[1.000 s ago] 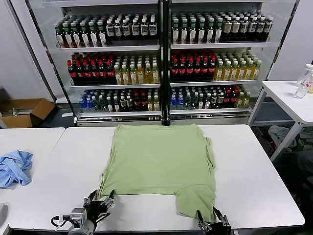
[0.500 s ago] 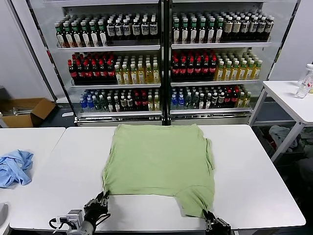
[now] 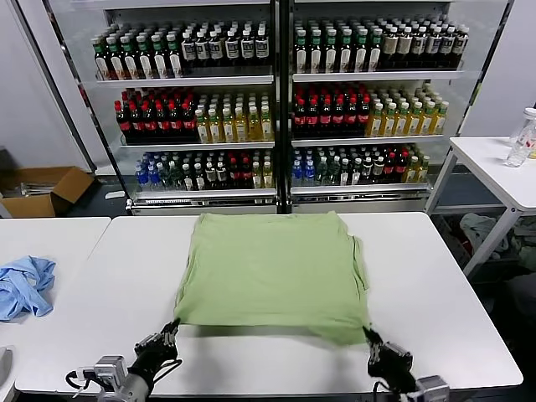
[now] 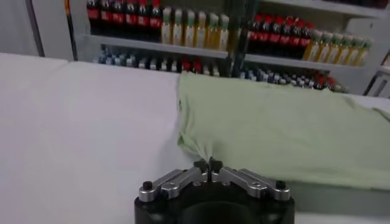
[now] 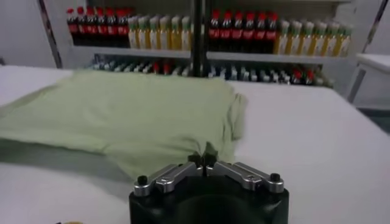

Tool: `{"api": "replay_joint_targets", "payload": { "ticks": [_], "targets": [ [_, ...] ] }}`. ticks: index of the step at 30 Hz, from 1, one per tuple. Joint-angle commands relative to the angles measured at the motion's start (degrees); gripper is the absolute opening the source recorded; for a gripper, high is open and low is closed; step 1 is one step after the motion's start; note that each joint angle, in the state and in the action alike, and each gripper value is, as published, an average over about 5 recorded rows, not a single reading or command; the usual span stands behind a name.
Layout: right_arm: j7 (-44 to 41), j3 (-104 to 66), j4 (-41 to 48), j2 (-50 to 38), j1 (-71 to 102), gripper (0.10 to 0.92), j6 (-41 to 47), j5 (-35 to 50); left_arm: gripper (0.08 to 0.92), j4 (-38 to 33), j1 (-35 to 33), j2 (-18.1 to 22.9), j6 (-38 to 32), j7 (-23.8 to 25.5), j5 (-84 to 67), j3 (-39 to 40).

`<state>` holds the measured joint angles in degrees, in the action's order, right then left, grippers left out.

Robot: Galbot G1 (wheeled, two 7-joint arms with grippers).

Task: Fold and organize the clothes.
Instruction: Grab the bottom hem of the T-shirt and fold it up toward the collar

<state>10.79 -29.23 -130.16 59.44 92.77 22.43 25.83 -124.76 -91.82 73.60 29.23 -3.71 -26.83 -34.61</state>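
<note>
The shirt's far edge lies at the table's far rim, so both my grippers should lay the shirt's hem down, take the shirt's near edge (image 3: 188, 320) and pull the shirt closer.
The light green shirt (image 3: 272, 268) lies spread on the white table (image 3: 452, 318), plain side up; no collar or graphic shows. My left gripper (image 3: 172, 328) is shut on the shirt's near left corner (image 4: 198, 143), with cloth bunched between the fingertips (image 4: 207, 164). My right gripper (image 3: 370, 337) is shut on the near right corner (image 5: 201, 149), pinching a fold of cloth. Both hold the near hem just above the table's front part. The shirt also shows in the left and middle of the right wrist view (image 5: 122, 115).
A light blue garment (image 3: 23, 286) lies on the neighbouring table at the left. A glass-door cooler full of bottles (image 3: 276, 100) stands behind the table. A second white table (image 3: 494, 167) is at the right, a cardboard box (image 3: 42, 191) on the floor at the left.
The hanging right flap of the shirt has been drawn up, but the near hem still dips at the right. Both grippers moved up off the table with the corners.
</note>
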Motion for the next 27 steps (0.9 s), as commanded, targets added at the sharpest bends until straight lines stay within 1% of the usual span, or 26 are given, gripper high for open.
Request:
{"api": "replay_joint_targets", "payload": {
  "ticks": [1,7,11,14,17,23,25,27],
  "targets": [
    [0.1,0.9,6.1,-2.7,-14.0,0.107,-0.5,3.9,0.103,0.5,3.0,-3.0,-1.0,0.0,-4.5,-0.7],
    [-0.1,7.6,15.5,-2.2,-25.8,0.107,-0.4,3.3,0.105,8.4,11.5,-5.7,-2.1,-0.5,-7.5,2.1],
    [-0.6,10.9,19.1,-1.7,-29.5,0.107,-0.5,1.7,0.106,13.6,17.1,-6.1,-3.8,-0.8,-7.5,4.8],
    [-1.2,12.9,21.2,-1.1,-31.1,0.107,-0.6,-1.2,0.103,16.5,20.2,-6.2,-4.6,-1.2,-7.4,6.4],
    [-1.8,14.2,22.8,-0.2,-31.8,0.107,-0.8,-4.9,0.102,18.5,22.1,-5.8,-5.2,-2.1,-7.4,7.5],
    [-2.1,15.6,23.9,1.3,-31.7,0.107,0.1,-7.9,0.106,20.7,24.2,-3.9,-5.8,-3.5,-6.5,9.8],
    [-2.1,15.9,24.5,1.7,-31.4,0.107,0.4,-9.3,0.117,21.6,24.7,-3.5,-6.2,-3.6,-6.2,10.4],
    [-2.4,16.2,24.8,2.2,-31.0,0.131,1.3,-10.6,0.139,22.1,24.9,-2.9,-6.8,-3.8,-6.3,10.7]
  ]
}}
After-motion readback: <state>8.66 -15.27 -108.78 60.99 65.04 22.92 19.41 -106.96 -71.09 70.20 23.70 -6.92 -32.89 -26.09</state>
